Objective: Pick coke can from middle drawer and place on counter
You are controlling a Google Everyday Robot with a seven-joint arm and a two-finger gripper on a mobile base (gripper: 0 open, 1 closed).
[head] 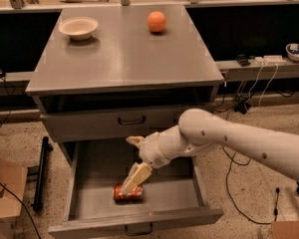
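Note:
Next, I close my gripper around the body of the coke can [128, 193] that lies near the front of the open middle drawer.
The coke can [130, 194] lies on its side on the grey floor of the open middle drawer [172, 199], left of the middle and near the front. My gripper [132, 182] reaches down into the drawer from the right and sits right over the can, covering its upper part. I cannot tell whether it touches the can. The white arm runs off to the right edge of the view. The counter [124, 59] is the cabinet's flat grey top, above and behind the gripper.
On the counter stand a cream bowl [78, 28] at the back left and an orange fruit [156, 21] at the back right. A closed drawer front [114, 122] sits above the open one. A black pole [40, 173] and cardboard box [2, 195] lie left; cables [234, 158] lie right.

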